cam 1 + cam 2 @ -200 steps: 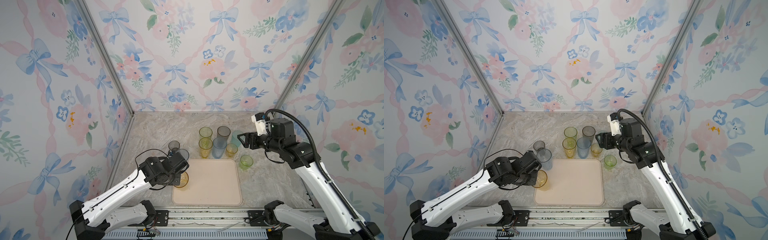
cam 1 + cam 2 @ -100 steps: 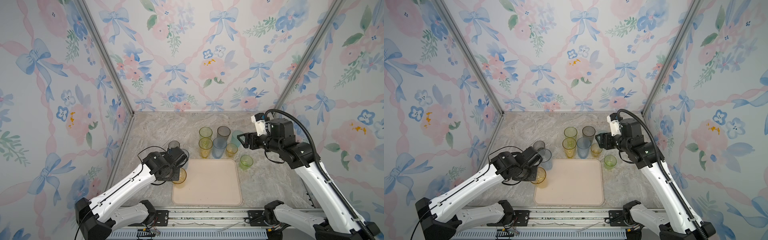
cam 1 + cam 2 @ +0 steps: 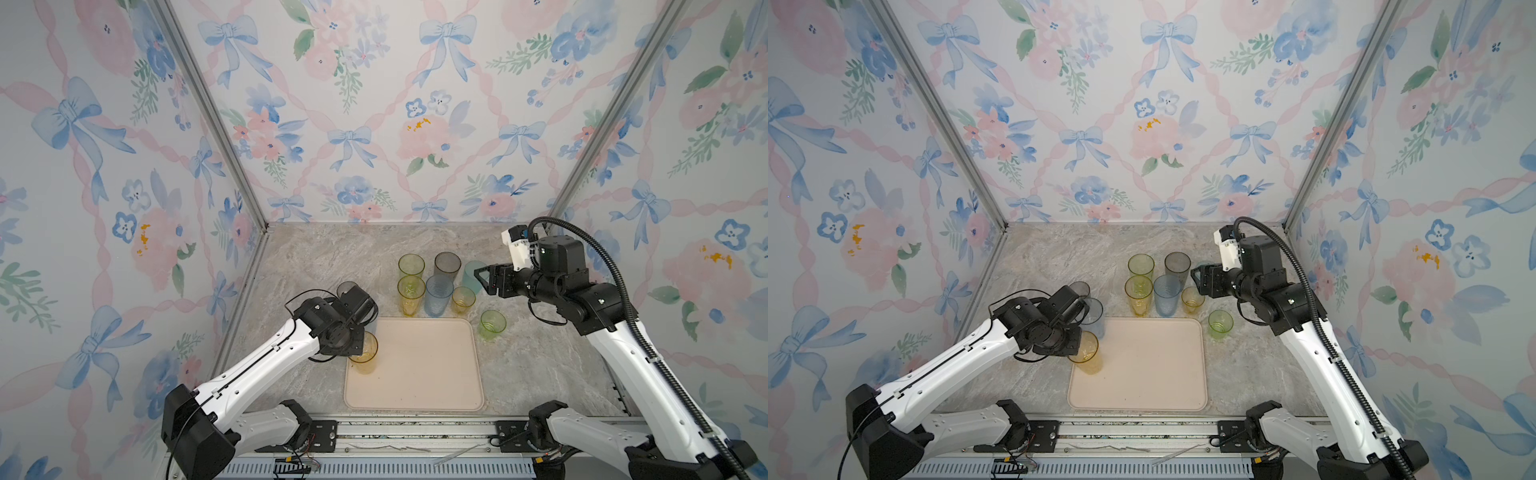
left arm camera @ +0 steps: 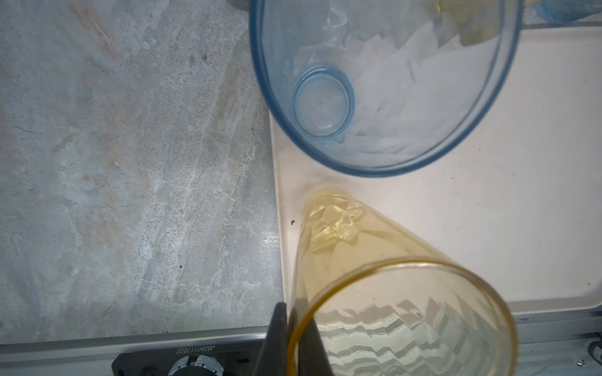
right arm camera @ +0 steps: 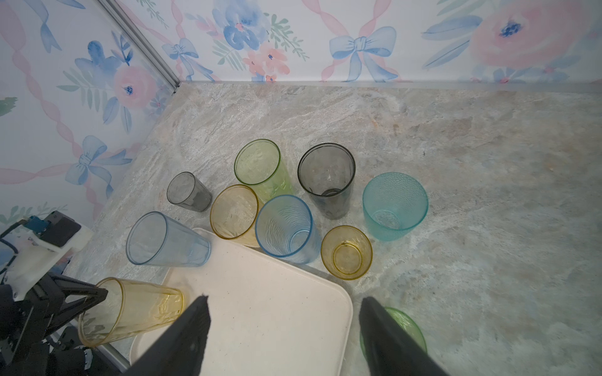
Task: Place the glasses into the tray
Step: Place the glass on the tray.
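My left gripper will set the tall amber glass down on the cream tray (image 3: 363, 366) (image 4: 321, 212), in a spot just in front of the tall blue glass.
My left gripper (image 4: 292, 314) is shut on the rim of a tall amber glass (image 3: 364, 354), one finger inside and one outside. That glass leans, its base over the left edge of the cream tray (image 3: 419, 374). A tall blue glass (image 4: 374, 81) stands just behind it at the tray's far left corner. My right gripper (image 5: 285, 300) hangs open and holds nothing, high behind the tray's right side (image 3: 482, 279). Several glasses stand behind the tray: green (image 3: 411, 265), grey (image 3: 447, 263), teal (image 3: 471, 272), yellow (image 3: 410, 294), blue (image 3: 438, 294) and a short amber one (image 3: 463, 299).
A short green glass (image 3: 493, 325) stands on the marble just right of the tray's far right corner. A short grey glass (image 3: 347, 287) sits behind my left wrist. Wallpapered walls close in three sides, and a metal rail (image 3: 415, 432) runs along the front.
My left arm has drawn slightly toward the back with the amber glass, which stays at the tray's left edge. The right arm has not moved.
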Controlling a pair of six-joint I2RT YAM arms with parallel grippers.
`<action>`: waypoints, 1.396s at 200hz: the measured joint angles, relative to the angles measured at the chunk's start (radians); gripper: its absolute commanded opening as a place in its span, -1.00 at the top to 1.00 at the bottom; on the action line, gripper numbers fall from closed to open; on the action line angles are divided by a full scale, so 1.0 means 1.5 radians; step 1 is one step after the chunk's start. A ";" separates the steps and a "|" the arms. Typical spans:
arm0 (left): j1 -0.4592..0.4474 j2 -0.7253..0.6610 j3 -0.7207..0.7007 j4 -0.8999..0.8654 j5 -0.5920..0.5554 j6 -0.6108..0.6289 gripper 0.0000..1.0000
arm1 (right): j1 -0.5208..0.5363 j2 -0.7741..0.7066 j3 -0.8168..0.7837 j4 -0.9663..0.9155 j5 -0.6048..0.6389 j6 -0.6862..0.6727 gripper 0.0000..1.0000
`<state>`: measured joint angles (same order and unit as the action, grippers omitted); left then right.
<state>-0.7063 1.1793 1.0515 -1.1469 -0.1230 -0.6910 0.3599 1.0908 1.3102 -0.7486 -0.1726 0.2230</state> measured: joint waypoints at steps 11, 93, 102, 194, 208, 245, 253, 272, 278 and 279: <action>0.003 0.004 0.000 0.000 0.001 0.004 1.00 | -0.001 0.002 -0.001 0.001 0.000 0.000 -0.50; 0.018 0.018 0.000 0.000 0.000 0.020 1.00 | -0.013 0.014 -0.001 0.002 -0.006 -0.005 -0.50; 0.020 0.021 0.000 0.000 0.001 0.021 1.00 | -0.014 0.016 -0.001 0.002 -0.008 -0.006 -0.50; 0.027 0.041 0.005 0.001 0.000 0.032 0.89 | -0.021 0.024 -0.001 0.003 -0.012 -0.016 -0.50; 0.030 0.041 0.005 0.002 0.000 0.036 0.87 | -0.021 0.024 -0.001 0.003 -0.013 -0.017 -0.50; 0.034 0.046 0.007 0.005 -0.002 0.041 0.80 | -0.022 0.028 -0.001 0.003 -0.013 -0.018 -0.50; 0.035 0.046 0.008 0.006 -0.003 0.042 0.79 | -0.022 0.028 -0.001 0.003 -0.015 -0.018 -0.50; 0.036 0.046 0.008 0.006 -0.005 0.042 0.75 | -0.022 0.028 -0.001 0.003 -0.018 -0.018 -0.50; 0.036 0.046 0.008 0.006 -0.006 0.043 0.73 | -0.022 0.028 -0.001 0.003 -0.018 -0.017 -0.50; 0.036 0.046 0.008 0.006 -0.006 0.042 0.72 | -0.022 0.028 -0.001 0.003 -0.018 -0.017 -0.50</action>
<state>-0.6518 1.2476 1.0630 -1.1381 -0.1318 -0.6273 0.3271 1.1332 1.3087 -0.7448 -0.1989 0.1970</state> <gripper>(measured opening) 0.122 0.750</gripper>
